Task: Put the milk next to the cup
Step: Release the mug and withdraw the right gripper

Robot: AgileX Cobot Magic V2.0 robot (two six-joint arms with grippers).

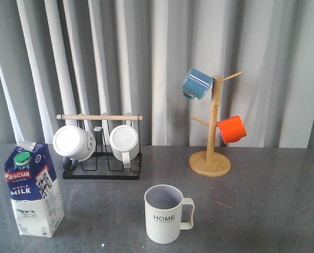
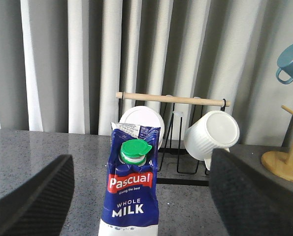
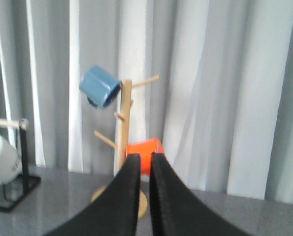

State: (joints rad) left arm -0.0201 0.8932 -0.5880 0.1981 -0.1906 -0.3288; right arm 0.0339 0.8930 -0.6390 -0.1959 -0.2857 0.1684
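Note:
The milk has a blue upper part (image 1: 27,176) (image 2: 131,180) just below the green cap. My left gripper will close on it there.
The milk (image 1: 32,188) is a blue-and-white carton with a green cap. It stands upright at the table's front left. The cup (image 1: 164,213), a cream ribbed mug marked "HOME", stands at the front middle with its handle to the right, well apart from the milk. My left gripper (image 2: 142,157) is open. The milk (image 2: 132,196) stands ahead of it, in line with the gap between the fingers (image 2: 33,196), untouched. My right gripper (image 3: 146,158) is shut and empty, off to the right. Only a bit of the right gripper shows in the front view.
A black wire rack (image 1: 101,161) with a wooden bar holds two white mugs (image 1: 74,143) behind the milk. A wooden mug tree (image 1: 212,132) at the back right carries a blue mug (image 1: 197,83) and an orange mug (image 1: 231,129). Grey curtains hang behind.

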